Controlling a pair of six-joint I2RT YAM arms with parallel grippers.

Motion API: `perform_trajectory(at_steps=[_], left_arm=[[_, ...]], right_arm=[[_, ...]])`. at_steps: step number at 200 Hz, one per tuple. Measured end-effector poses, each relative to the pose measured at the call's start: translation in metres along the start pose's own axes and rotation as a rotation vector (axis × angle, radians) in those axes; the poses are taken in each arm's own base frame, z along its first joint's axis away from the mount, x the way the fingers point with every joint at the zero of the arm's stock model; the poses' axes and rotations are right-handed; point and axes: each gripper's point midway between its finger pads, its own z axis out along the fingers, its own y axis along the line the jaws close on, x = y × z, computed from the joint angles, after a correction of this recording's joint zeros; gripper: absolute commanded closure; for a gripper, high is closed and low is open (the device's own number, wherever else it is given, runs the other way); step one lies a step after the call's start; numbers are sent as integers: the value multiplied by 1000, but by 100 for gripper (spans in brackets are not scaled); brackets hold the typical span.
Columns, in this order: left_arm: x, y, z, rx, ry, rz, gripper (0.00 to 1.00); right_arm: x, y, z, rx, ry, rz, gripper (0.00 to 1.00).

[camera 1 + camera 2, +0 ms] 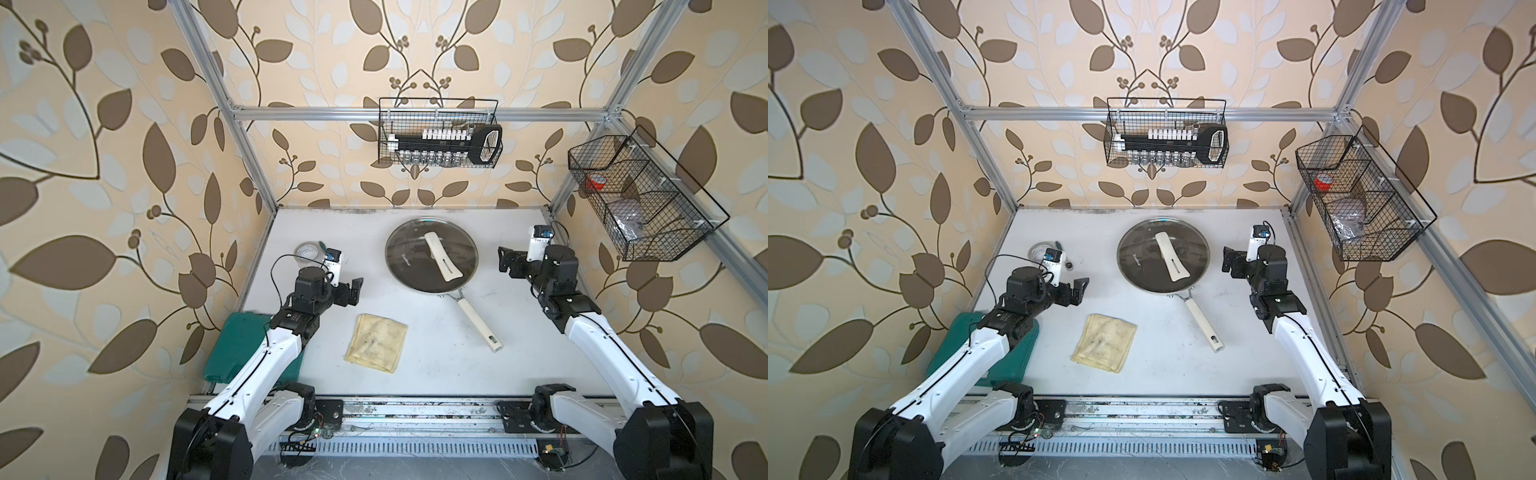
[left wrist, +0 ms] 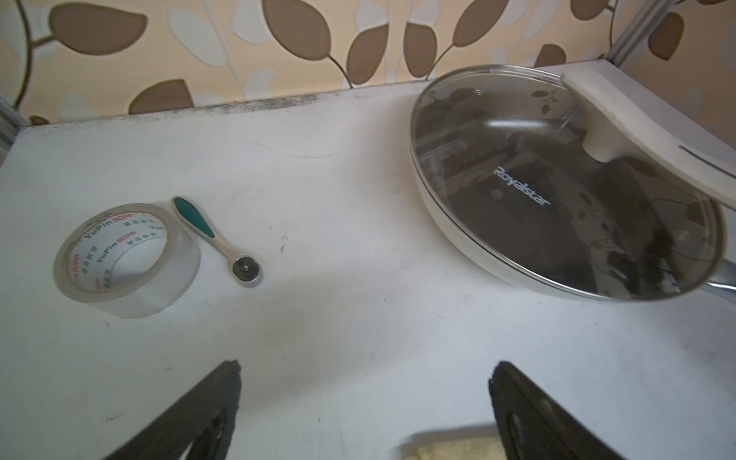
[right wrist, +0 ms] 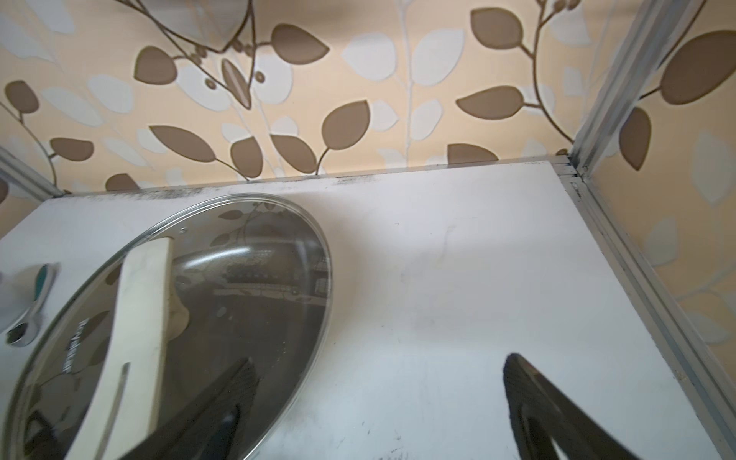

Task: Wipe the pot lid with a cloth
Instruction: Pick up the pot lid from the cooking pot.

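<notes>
The robot's right gripper needs to next move to the middle of the pot lid's long cream handle (image 1: 441, 255) (image 3: 136, 345) and close there, so it can lift the lid.
The pot lid (image 1: 409, 249) (image 1: 1140, 249), clear glass with a metal rim and a long cream handle (image 1: 442, 259), rests on a frying pan at the back middle of the white table. The stained pale yellow cloth (image 1: 376, 343) (image 1: 1104, 343) lies flat in front of it. My left gripper (image 1: 355, 291) (image 1: 1079, 291) (image 2: 364, 370) hovers open just behind the cloth's left corner (image 2: 458, 448), holding nothing. To the right of the lid my right gripper (image 1: 505, 259) (image 1: 1229, 259) (image 3: 380, 358) is open and empty, one finger over the lid's (image 3: 239, 298) rim.
The pan's cream stick handle (image 1: 478, 320) points toward the front right. A tape roll (image 1: 307, 251) (image 2: 119, 259) and a small ratchet tool (image 2: 223, 239) lie at the back left. A green block (image 1: 237, 349) sits under the left arm. Wire baskets (image 1: 440, 133) (image 1: 640, 199) hang on the walls.
</notes>
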Motion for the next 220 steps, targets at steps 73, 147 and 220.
perform_trajectory(at_steps=[73,147,220], left_arm=[[41,-65,-8,191,149,153,1],[53,-73,-9,232,168,163,1],[53,-74,-11,239,165,162,1]], right_arm=[[0,134,19,-218,232,-180,4],[36,179,87,-199,473,-221,12],[66,180,122,-189,574,-221,30]])
